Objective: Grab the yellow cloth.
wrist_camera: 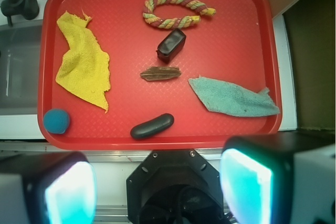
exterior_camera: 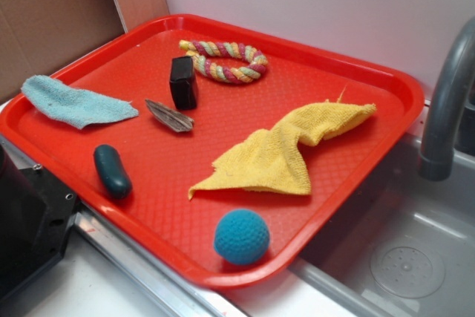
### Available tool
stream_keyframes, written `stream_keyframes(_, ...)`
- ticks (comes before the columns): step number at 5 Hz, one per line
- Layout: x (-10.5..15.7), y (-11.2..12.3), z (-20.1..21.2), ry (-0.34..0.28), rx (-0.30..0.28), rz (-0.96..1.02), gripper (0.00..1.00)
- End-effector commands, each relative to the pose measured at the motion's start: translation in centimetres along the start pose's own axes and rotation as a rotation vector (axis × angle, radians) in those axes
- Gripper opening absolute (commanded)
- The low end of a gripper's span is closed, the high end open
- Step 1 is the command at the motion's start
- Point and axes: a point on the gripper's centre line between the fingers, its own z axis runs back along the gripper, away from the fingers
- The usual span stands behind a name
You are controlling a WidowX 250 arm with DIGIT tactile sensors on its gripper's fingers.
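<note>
The middle of the yellow cloth (exterior_camera: 279,148) (wrist_camera: 82,61), between its wide end near the blue ball and its narrow end, will be gripped by my gripper.
The yellow cloth (exterior_camera: 286,151) (wrist_camera: 83,62) lies crumpled flat on the red tray (exterior_camera: 349,206) (wrist_camera: 231,35), toward the sink side. In the wrist view it sits at the tray's left. My gripper (wrist_camera: 157,187) hangs high above the robot base, outside the tray's near edge, far from the cloth. Its two fingers stand wide apart with nothing between them. The gripper does not show in the exterior view.
Also on the tray: a blue ball (exterior_camera: 242,237) (wrist_camera: 56,120), a light blue cloth (exterior_camera: 74,102) (wrist_camera: 233,97), a striped rope ring (exterior_camera: 224,61) (wrist_camera: 176,11), a black block (exterior_camera: 182,82), a wood piece (exterior_camera: 169,115), a dark oval (exterior_camera: 112,171). A sink with faucet (exterior_camera: 445,102) lies beside.
</note>
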Motion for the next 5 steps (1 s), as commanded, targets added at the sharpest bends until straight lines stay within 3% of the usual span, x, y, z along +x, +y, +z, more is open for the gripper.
stream_keyframes(1,0.0,0.0,0.0,0.0,0.0,0.0,1.0)
stream_keyframes(2,2.4,-1.0,-5.4,0.092,0.041,0.014,1.0)
stream_keyframes(3,5.4,-2.9,-10.6,0.051,-0.024,-0.02,1.0)
stream_keyframes(4,8.7,-6.2,-14.1,0.022,-0.195,-0.103,1.0)
stream_keyframes(5,11.3,-8.9,-17.6,0.011,-0.214,-0.117,1.0)
